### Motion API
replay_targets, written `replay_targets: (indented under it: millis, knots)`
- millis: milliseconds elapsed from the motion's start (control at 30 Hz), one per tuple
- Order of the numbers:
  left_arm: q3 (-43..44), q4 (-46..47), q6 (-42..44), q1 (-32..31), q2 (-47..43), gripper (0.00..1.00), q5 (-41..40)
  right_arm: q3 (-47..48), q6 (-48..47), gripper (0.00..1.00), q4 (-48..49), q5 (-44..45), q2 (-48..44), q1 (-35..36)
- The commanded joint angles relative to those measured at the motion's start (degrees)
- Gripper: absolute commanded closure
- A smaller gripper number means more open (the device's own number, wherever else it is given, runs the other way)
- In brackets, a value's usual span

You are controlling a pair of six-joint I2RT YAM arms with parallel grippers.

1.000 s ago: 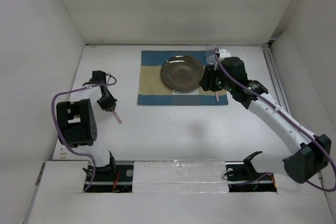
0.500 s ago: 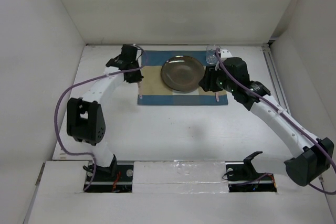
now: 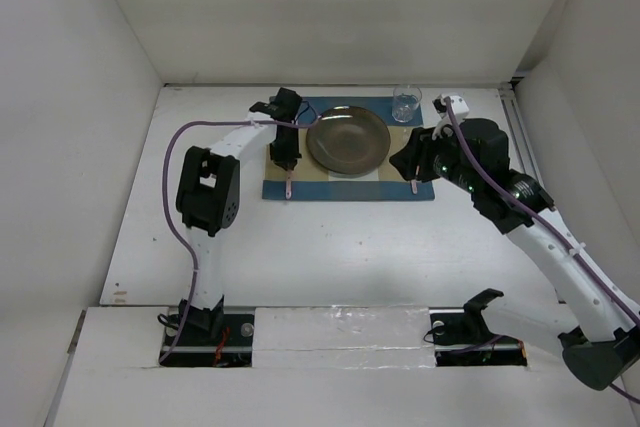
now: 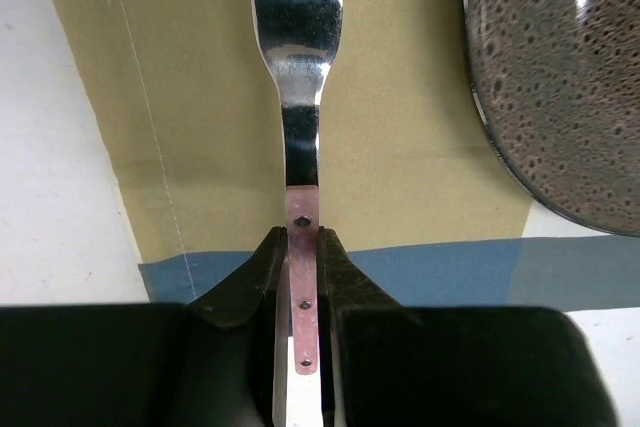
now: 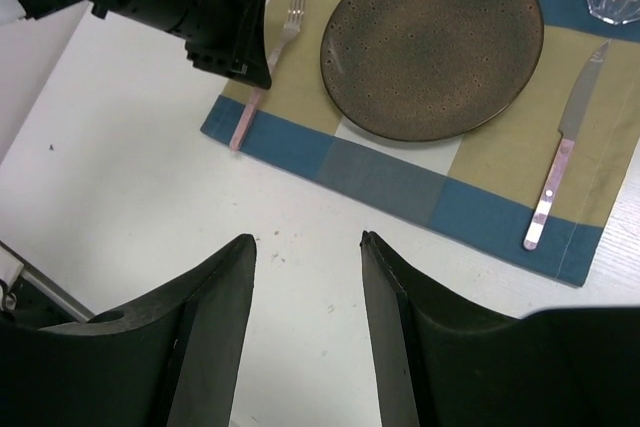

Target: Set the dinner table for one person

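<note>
The robot's left gripper will let go of the fork on the beige part of the placemat (image 3: 287, 167) (image 4: 277, 115), next to the dark speckled plate.
A blue-and-beige checked placemat (image 3: 300, 182) lies at the back of the white dinner table (image 3: 330, 242). A dark speckled plate (image 3: 347, 139) sits on it. A pink-handled knife (image 3: 412, 183) lies right of the plate, also in the right wrist view (image 5: 560, 172). A clear glass (image 3: 406, 104) stands at the mat's far right corner. My left gripper (image 3: 287, 160) is shut on the pink handle of a fork (image 4: 298, 117) over the mat's left strip, left of the plate (image 4: 560, 77). My right gripper (image 5: 305, 242) is open and empty above bare table in front of the mat (image 5: 400, 182).
White walls enclose the table on the left, back and right. A rail (image 3: 522, 137) runs along the right edge. The left arm's purple cable (image 3: 175, 237) loops over the left side of the table.
My left gripper has carried the fork from the left of the table to the mat's left strip beside the plate. My right gripper has drawn back from the knife, which lies on the mat.
</note>
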Motion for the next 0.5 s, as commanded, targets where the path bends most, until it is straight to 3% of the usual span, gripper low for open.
replay_targets:
  millis: [0, 467]
  knots:
    - [2.8, -2.0, 0.2, 0.0, -0.9, 1.0, 0.1, 1.9, 0.3, 0.47, -0.9, -0.3, -0.6, 0.9]
    - [6.6, -2.5, 0.8, 0.0, 2.6, 1.0, -2.2, 1.9, 0.3, 0.47, -0.4, -0.8, 0.9, 0.9]
